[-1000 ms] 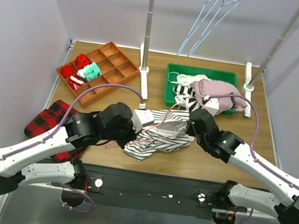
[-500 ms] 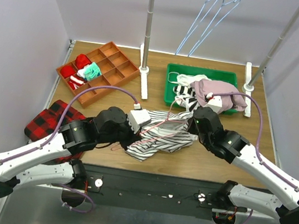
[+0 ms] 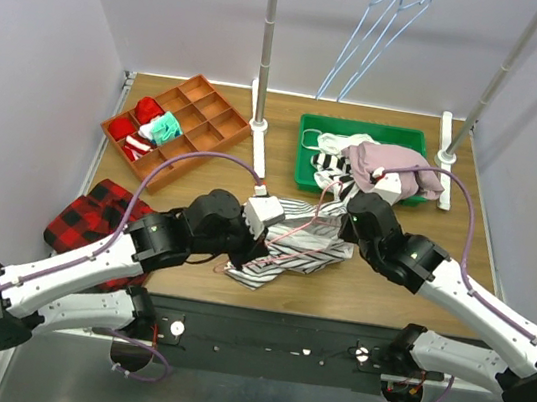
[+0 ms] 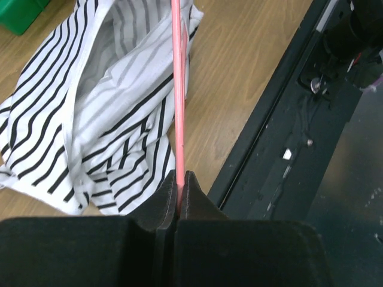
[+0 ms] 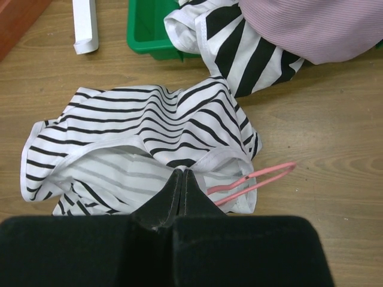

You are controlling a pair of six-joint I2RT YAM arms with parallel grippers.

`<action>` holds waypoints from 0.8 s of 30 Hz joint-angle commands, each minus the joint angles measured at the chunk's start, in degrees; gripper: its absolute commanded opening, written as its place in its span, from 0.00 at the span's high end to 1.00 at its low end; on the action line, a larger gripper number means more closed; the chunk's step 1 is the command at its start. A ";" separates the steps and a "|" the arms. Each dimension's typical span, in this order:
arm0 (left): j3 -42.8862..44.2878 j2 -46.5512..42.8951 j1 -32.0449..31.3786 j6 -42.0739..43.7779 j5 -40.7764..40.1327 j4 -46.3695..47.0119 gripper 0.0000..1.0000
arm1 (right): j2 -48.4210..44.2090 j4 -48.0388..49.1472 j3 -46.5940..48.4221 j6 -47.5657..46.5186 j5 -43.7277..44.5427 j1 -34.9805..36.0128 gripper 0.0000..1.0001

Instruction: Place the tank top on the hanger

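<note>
The hanger's bent end is out past the tank top's white hem, so next I grab the hanger's hook (image 3: 322, 199) with my right gripper to free my left gripper.
The tank top (image 3: 293, 250) lies crumpled on the table in front of the arms. It also shows in the left wrist view (image 4: 102, 107) and the right wrist view (image 5: 137, 131). The pink-red hanger (image 3: 292, 235) runs through it. My left gripper (image 3: 257, 243) is shut on the hanger's wire (image 4: 178, 89) at the cloth's left side, jaws pinching it (image 4: 179, 192). My right gripper (image 3: 339, 234) is shut on the tank top's white hem (image 5: 182, 173). A bent end of the hanger (image 5: 257, 179) pokes out of the cloth beside it.
A green tray (image 3: 360, 127) at the back holds a bold striped garment (image 5: 239, 54) and a mauve-pink one (image 5: 311, 24). An orange organizer (image 3: 184, 123) is back left. A red plaid cloth (image 3: 84, 214) lies left. Blue hangers (image 3: 374, 35) hang on the rack behind.
My left arm drew back to the left, then came right again with the hanger. The tank top has stayed about as wide as it was. My right gripper has barely shifted.
</note>
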 commanded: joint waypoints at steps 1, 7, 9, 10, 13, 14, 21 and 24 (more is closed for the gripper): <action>-3.59 2.19 -0.32 -3.82 -1.48 13.52 1.00 | -1.67 -1.32 2.35 0.93 1.55 -0.15 0.99; -9.40 4.56 -0.32 -3.47 -7.10 27.85 1.00 | -3.07 -2.37 2.97 1.28 1.55 -0.15 0.99; -10.73 5.71 -0.32 -2.24 -7.90 29.70 1.00 | -3.78 -2.99 3.23 1.63 1.81 -0.23 0.99; -10.90 6.84 -0.32 -1.80 -10.86 31.11 1.00 | -4.65 -3.16 3.23 1.64 1.90 -0.15 0.99; -12.48 8.43 -0.32 -1.10 -10.63 36.11 1.00 | -6.15 -3.95 2.97 2.25 2.51 -0.23 0.99; -13.36 8.87 -0.32 -1.01 -10.45 37.61 1.00 | -6.41 -4.57 3.06 2.51 3.12 -0.15 0.97; -15.03 10.81 -0.32 -0.13 -8.43 42.90 1.00 | -7.12 -10.38 3.15 5.95 8.67 -0.15 0.20; -15.39 10.55 -0.32 -0.13 -5.98 42.29 1.00 | -7.91 -7.31 2.36 3.93 5.87 -0.15 0.19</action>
